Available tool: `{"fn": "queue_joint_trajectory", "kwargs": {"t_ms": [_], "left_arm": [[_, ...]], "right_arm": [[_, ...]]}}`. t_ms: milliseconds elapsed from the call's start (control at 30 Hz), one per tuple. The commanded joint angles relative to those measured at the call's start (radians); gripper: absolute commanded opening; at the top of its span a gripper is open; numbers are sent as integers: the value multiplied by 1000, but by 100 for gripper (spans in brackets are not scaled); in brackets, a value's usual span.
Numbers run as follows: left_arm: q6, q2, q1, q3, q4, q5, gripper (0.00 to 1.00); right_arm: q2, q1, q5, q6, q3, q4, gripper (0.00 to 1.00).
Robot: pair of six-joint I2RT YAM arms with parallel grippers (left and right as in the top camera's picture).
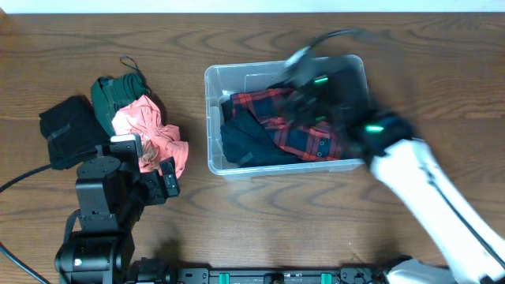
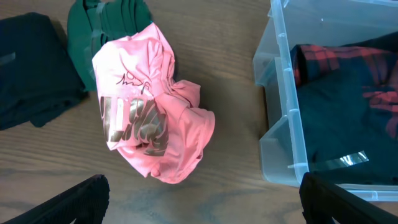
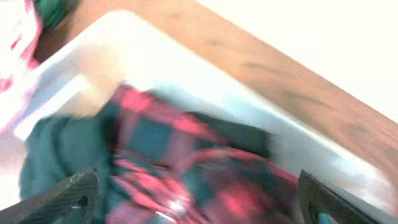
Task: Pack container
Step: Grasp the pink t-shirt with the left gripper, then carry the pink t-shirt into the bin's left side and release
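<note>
Next, my left gripper needs to go to the pink shirt's silver print (image 1: 146,155) (image 2: 127,119) and close there, because the shirt will go into the clear plastic container.
The clear plastic container (image 1: 213,118) stands at the table's middle and holds a red-and-black plaid garment (image 1: 304,130) over dark clothes. It also shows in the left wrist view (image 2: 283,93) and the right wrist view (image 3: 205,93). My right gripper (image 3: 199,205) is open and empty above the plaid garment (image 3: 186,168); the arm is motion-blurred over the container (image 1: 331,102). My left gripper (image 2: 199,205) is open and empty above a crumpled pink shirt (image 2: 152,112), which lies left of the container (image 1: 154,134).
A folded green garment (image 1: 114,93) and a folded black garment (image 1: 67,126) lie left of the pink shirt. The green one (image 2: 106,25) and black one (image 2: 31,68) also show in the left wrist view. The table's far edge is behind the container.
</note>
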Motion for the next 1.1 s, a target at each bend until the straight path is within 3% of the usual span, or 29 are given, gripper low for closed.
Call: {"fn": "queue_joint_trajectory", "kwargs": {"t_ms": [0, 67, 133, 367, 533, 700, 933, 1000, 1067], "left_arm": [[-49, 12, 6, 18, 6, -82, 98], [-89, 37, 31, 19, 8, -178, 98], [-92, 88, 81, 19, 37, -173, 98], [-117, 439, 306, 19, 128, -43, 98], [-51, 733, 422, 20, 264, 152, 98], [76, 941, 451, 23, 375, 338, 98], [82, 1104, 451, 23, 433, 360, 97], [83, 1106, 451, 23, 430, 388, 78], [84, 1094, 451, 23, 430, 452, 44]], "right_arm": [[-38, -137, 19, 131, 6, -75, 99], [-35, -224, 18, 164, 5, -146, 99], [-27, -286, 14, 178, 1, -198, 99], [-1, -365, 12, 177, -11, -282, 99], [-1, -365, 16, 174, -11, -285, 99], [1, -365, 16, 174, -12, -288, 99], [2, -365, 15, 174, -12, -313, 99], [2, -365, 16, 173, -12, -321, 99], [2, -365, 16, 173, -12, -323, 99]]}}
